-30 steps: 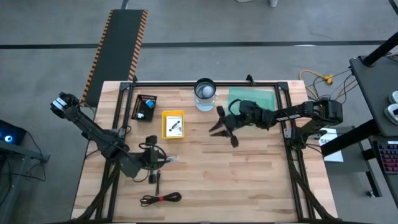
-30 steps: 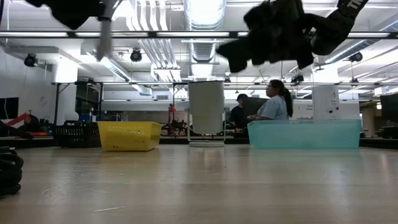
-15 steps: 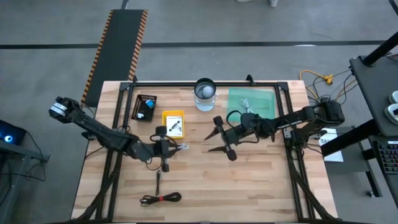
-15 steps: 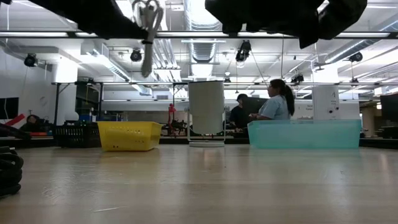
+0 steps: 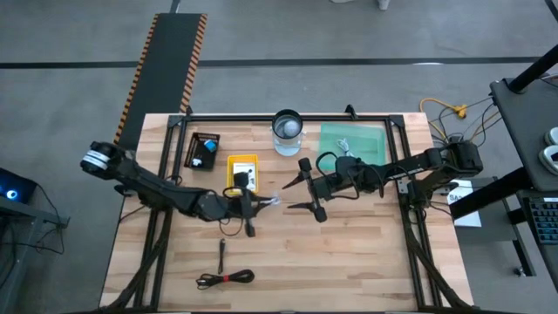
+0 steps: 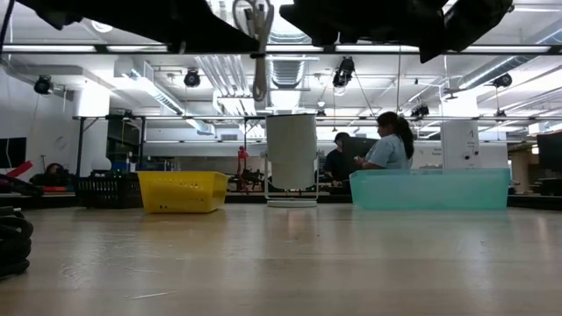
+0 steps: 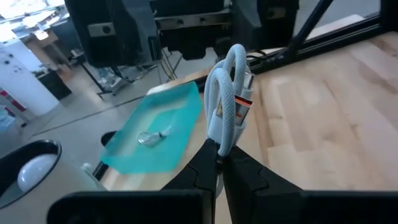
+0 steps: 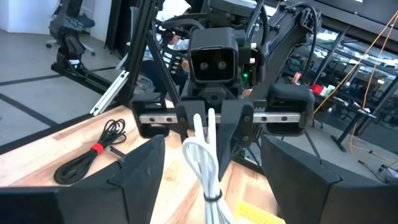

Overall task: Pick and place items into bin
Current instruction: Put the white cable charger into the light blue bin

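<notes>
The robot's left gripper needs to release the bundled white cable between the fingers of the robot's right gripper point(image 5: 293, 190), above the table.
A bundled white cable point(image 7: 227, 93) is held high above the table's middle by my left gripper point(image 5: 261, 203), which is shut on it. My right gripper point(image 5: 295, 194) faces it from the table's right, open, one finger on either side of the bundle point(image 8: 208, 162) without touching it. The teal bin point(image 5: 353, 139) stands at the far right with a thin cable lying in it point(image 7: 152, 135). A black cable coil with a red tie point(image 5: 227, 279) and a small black stick point(image 5: 223, 255) lie flat near the table's near edge. My left gripper pinches the cable bundle's one end point(image 7: 221, 146) between its two fingertips. The fingers come from the table's left. The looped bundle point(image 6: 259, 53) sticks out beyond them toward my right gripper, lifted clear of the table.
A yellow bin point(image 5: 242, 173) holding a white card and a black bin point(image 5: 202, 150) stand at the far left. A white cylinder point(image 5: 288, 131) stands at the far edge between them and the teal bin. People sit in the room beyond the table point(image 6: 386, 149).
My left gripper has carried the white cable toward the table's right and far edges, up to my right gripper; the cable stays clear of the table. My right gripper has swung a little toward the left arm and opened wider.
</notes>
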Tool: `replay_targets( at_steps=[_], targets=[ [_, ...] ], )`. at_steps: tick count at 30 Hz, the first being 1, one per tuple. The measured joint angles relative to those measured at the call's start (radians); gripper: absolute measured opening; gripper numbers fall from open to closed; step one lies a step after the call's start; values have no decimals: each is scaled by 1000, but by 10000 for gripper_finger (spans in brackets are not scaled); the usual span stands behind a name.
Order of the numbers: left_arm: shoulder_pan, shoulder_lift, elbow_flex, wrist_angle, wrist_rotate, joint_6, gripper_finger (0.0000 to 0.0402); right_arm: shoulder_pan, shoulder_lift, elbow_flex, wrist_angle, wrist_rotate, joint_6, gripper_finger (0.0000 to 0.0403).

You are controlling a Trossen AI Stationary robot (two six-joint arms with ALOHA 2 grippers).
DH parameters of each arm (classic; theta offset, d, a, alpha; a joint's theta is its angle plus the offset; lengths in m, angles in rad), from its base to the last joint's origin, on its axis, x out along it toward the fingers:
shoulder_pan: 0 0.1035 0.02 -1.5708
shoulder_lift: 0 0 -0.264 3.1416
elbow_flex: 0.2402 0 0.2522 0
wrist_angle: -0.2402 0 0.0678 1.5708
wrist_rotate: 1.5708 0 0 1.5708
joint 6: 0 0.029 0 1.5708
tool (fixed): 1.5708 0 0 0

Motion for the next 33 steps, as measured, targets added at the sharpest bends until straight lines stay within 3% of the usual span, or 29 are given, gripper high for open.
replay_targets(
  at_steps=[9, 14, 20, 26, 33],
  targets=[
    [70, 94, 51, 120, 14, 23, 0, 0, 0, 0, -55, 3, -66, 242],
    [98, 128, 79, 117, 41, 23, 0, 0, 1, 1, -57, 69, -44, 240],
    [110, 154, 104, 114, 62, 28, 0, 0, 2, 1, -71, 73, -104, 227],
    [112, 143, 105, 117, 91, 28, 0, 0, 2, 1, -72, 76, -105, 189],
    [112, 141, 105, 116, 94, 29, 0, 0, 2, 3, -72, 76, -103, 107]
  ],
)
